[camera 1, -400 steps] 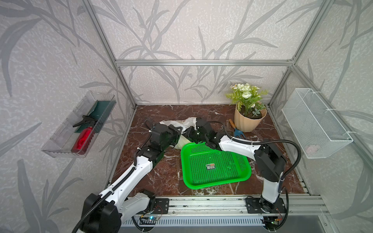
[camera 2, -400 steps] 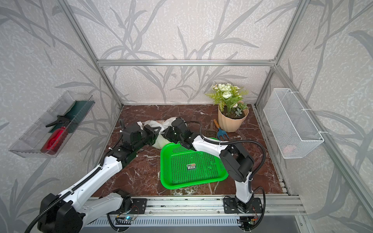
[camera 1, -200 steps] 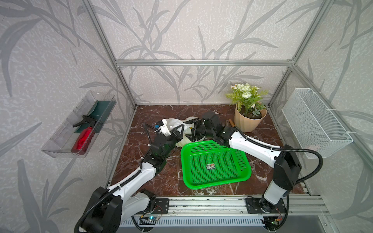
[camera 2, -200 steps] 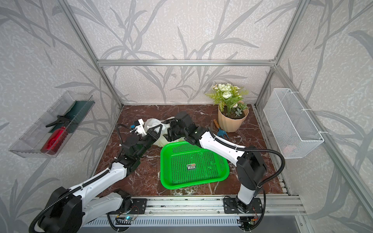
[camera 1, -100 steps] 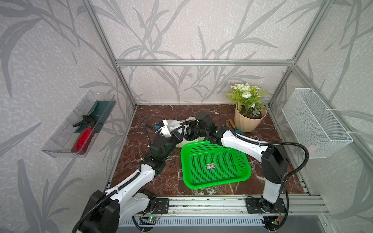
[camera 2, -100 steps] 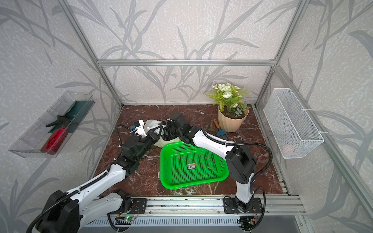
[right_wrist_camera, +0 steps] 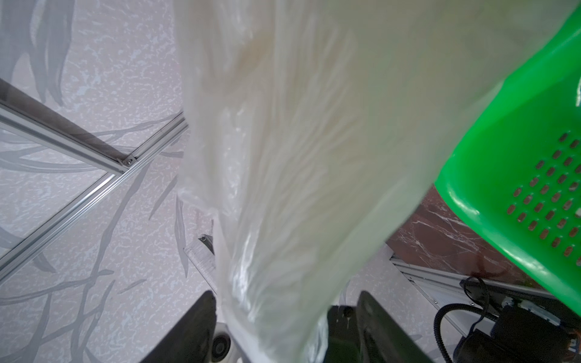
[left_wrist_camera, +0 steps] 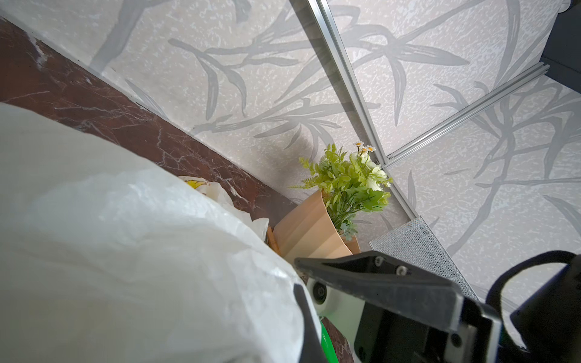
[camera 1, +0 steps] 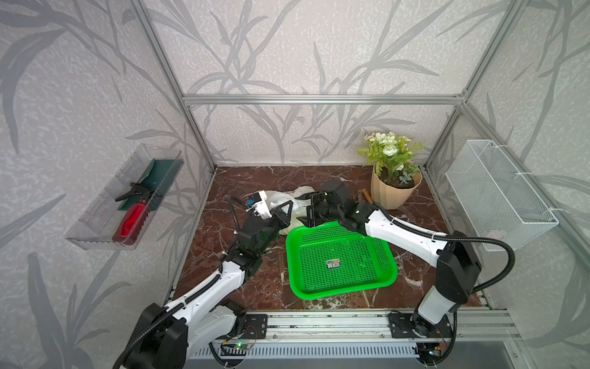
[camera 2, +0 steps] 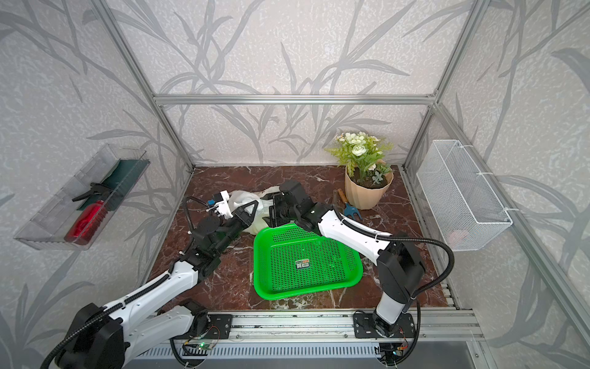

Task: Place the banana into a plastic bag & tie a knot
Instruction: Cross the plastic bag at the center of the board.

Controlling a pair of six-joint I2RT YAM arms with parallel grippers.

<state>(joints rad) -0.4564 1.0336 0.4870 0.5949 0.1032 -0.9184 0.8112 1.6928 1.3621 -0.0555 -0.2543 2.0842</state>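
The plastic bag is slumped behind the green basket. My right gripper needs to close on the bag's loose piece [right_wrist_camera: 269, 284] and pull the bag upright before I tie the knot.
The white plastic bag [camera 1: 289, 195] lies crumpled on the marble floor behind the green basket [camera 1: 343, 292], as both top views show. My left gripper [camera 1: 286, 208] is shut on the plastic bag [left_wrist_camera: 125, 251], holding a stretch of it off the floor. My right gripper [right_wrist_camera: 283, 301] faces it from the right, open. A strip of the plastic bag [right_wrist_camera: 298, 157] runs loose between its wide-apart jaws. The two grippers are close together above the basket's back left corner [camera 2: 266, 228]. No banana shows anywhere. I cannot make out a knot.
A potted plant [camera 1: 396, 188] stands at the back right, with a small garden tool [camera 2: 346, 204] on the floor beside it. A white wire basket [camera 1: 498, 198] hangs on the right wall. A clear tray holding a red spray bottle [camera 1: 131, 220] hangs on the left wall.
My left gripper has risen and tilted up with the bag in it. My right gripper swung out to the right, then came back left, and has now drawn back right again, with the bag strip between its jaws.
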